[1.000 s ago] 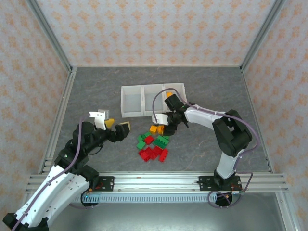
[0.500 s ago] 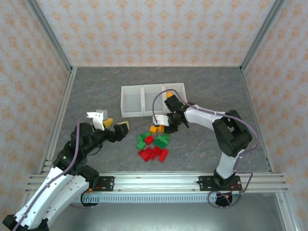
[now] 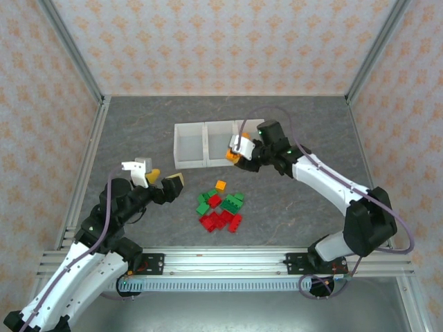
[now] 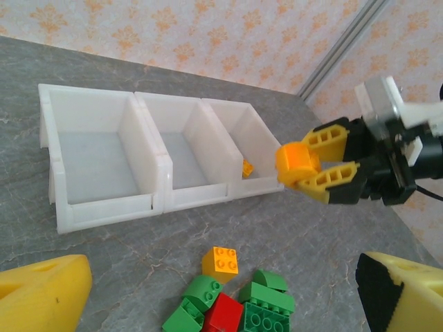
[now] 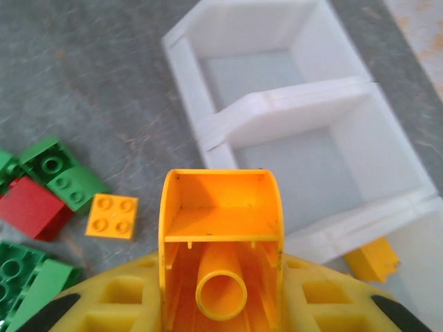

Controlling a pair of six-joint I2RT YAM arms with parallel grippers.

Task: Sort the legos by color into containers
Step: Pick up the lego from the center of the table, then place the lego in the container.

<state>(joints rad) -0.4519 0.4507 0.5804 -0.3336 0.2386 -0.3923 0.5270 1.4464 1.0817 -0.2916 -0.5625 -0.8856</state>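
Note:
My right gripper is holding an orange lego. It will release that lego between the binned orange lego and that bin's front side (image 3: 250,153).
My right gripper (image 3: 235,152) is shut on an orange lego (image 3: 232,155), held in the air above the front wall of the containers (image 3: 190,126), near the divider between the middle and right bins. The right wrist view looks into that lego's hollow underside (image 5: 221,235), squeezed between the yellow fingers (image 5: 104,304). One orange lego (image 4: 247,167) lies in the right bin. The other legos, red, green and one orange (image 3: 221,185), sit in a pile (image 3: 220,207) on the table. My left gripper (image 3: 167,181) stands open left of the pile, holding nothing.
The left bin (image 4: 97,162) and middle bin (image 4: 183,155) look empty. A grey stone-patterned tabletop (image 3: 138,131) lies around the pile, bounded by metal frame rails (image 3: 90,159) and patterned walls. The arm bases sit on the near rail (image 3: 221,259).
My right gripper closed on an orange lego at the pile's top edge and lifted it up and back toward the bins. The left arm drew back slightly and stayed open.

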